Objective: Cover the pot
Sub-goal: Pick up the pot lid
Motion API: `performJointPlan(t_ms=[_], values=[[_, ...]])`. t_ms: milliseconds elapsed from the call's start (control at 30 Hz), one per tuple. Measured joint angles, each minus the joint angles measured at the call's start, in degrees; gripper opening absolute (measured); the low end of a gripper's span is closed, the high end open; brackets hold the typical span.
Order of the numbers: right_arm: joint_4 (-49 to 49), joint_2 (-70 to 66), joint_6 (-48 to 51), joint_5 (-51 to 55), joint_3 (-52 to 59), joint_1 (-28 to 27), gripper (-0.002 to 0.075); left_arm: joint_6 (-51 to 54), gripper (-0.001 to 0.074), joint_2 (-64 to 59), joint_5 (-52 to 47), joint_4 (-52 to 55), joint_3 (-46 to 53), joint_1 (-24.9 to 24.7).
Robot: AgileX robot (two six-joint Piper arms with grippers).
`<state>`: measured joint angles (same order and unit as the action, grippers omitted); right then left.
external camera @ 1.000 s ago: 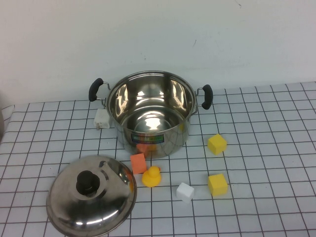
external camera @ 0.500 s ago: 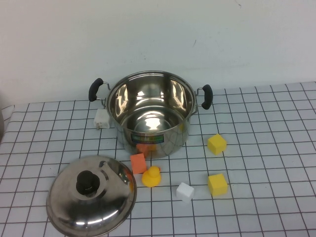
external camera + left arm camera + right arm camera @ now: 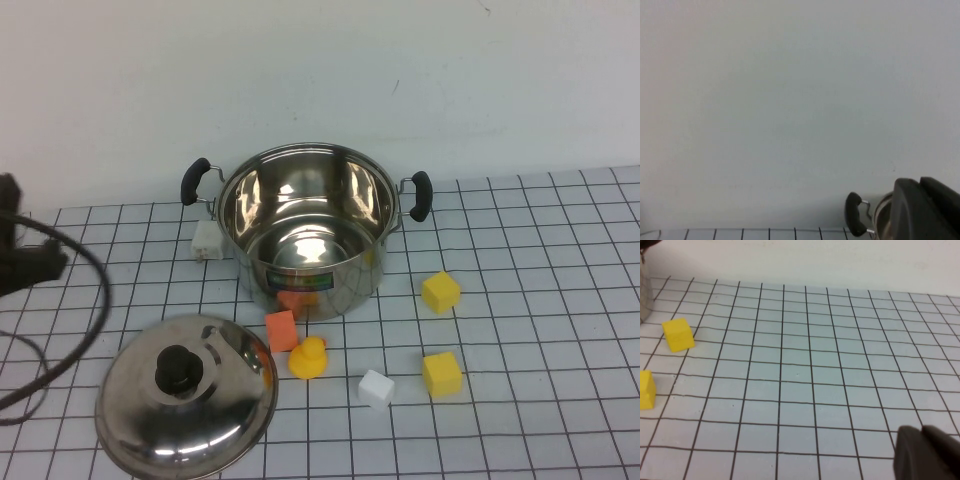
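Note:
Next, my left gripper goes to the steel lid's black knob point(image 3: 179, 370) and closes there, because the lid has to cover the pot.
The shiny steel pot point(image 3: 345, 285) stands open and empty at the back middle of the gridded table, with two black side handles. The domed steel lid point(image 3: 215, 420) with a black knob point(image 3: 178, 370) lies on the table at the front left, apart from the pot. My left gripper point(image 3: 20, 255) shows at the far left edge, raised, left of the pot and behind the lid. In the left wrist view its fingers point(image 3: 922, 210) are together and empty, with the pot's left handle point(image 3: 854, 215) beyond them. My right gripper point(image 3: 925, 455) is shut and empty over bare grid, outside the high view.
An orange cube point(image 3: 281, 330), a yellow duck point(image 3: 308, 357) and a white cube point(image 3: 375, 387) lie in front of the pot. Two yellow cubes point(image 3: 440, 292) point(image 3: 441, 373) lie to its right. A white block point(image 3: 207, 241) sits by its left side. A black cable point(image 3: 85, 330) trails beside the lid.
My left arm and its black cable have come into the high view at the left edge. The pot, the lid and the small objects have not moved.

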<state>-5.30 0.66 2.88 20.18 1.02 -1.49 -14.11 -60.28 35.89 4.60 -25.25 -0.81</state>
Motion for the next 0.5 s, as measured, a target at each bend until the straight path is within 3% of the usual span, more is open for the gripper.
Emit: performJointPlan(t_ms=[267, 500], values=[[0.00, 0.00, 0.00, 0.00, 0.00, 0.00, 0.0010, 0.39, 0.0032, -14.97, 13.18, 0.20, 0.50, -3.79], [0.00, 0.00, 0.00, 0.00, 0.00, 0.00, 0.0009, 3.40, 0.0069, -20.85, 19.10, -0.53, 7.73, -9.39]])
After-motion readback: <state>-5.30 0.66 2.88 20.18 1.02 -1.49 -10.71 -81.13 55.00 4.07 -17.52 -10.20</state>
